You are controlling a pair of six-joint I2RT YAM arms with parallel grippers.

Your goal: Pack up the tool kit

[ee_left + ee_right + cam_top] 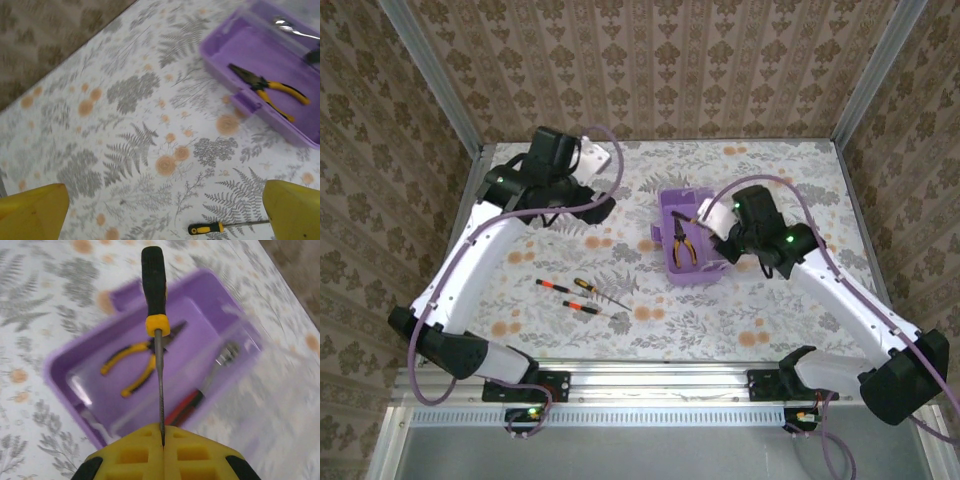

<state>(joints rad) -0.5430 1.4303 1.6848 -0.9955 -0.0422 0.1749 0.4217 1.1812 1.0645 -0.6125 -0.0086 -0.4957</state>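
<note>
The black-and-yellow file will be let go by my right gripper inside the clear lid [739,221] [247,424], alongside the purple box.
The purple box [672,268] stands open right of the table's middle, with the yellow-and-black-handled pliers [682,243] lying in it. My right gripper [162,440] hangs over the box [65,360], shut on the metal shaft of a black-and-yellow file [153,285] that points away across the box. Below it lie the pliers [132,365] and a red-handled wrench [200,395] by the clear lid [240,340]. My left gripper [165,200] is open above bare cloth, with nothing between its fingers [35,207]. A screwdriver [212,228] lies near the right finger; the box [220,55] sits beyond it.
Three small screwdrivers [582,296] lie loose on the floral cloth, left of the box and in front of the left arm. Metal rails and patterned walls [650,70] close in the table.
</note>
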